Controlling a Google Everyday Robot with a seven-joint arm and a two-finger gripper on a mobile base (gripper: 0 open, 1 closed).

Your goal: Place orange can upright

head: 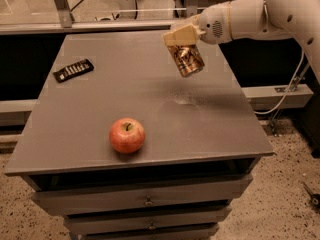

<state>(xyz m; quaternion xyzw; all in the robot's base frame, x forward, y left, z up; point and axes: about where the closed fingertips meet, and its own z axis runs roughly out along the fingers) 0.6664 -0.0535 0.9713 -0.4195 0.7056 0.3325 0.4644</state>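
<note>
My gripper is to set the orange can down upright on the bare grey tabletop [187,86] just below the can's tilted lower end.
The orange can [185,60] is copper-orange with a dark swirly label. It hangs tilted in the air above the right rear part of the grey table [100,104], its lower end pointing down and right. My gripper [180,39] reaches in from the right on the white arm and is shut on the can's upper end. The can is clear of the tabletop and casts a faint shadow below it.
A red apple [127,135] sits near the table's front edge, left of centre. A black remote [73,70] lies at the back left. The table has drawers below. A glass railing runs behind it, and a cable hangs at the right.
</note>
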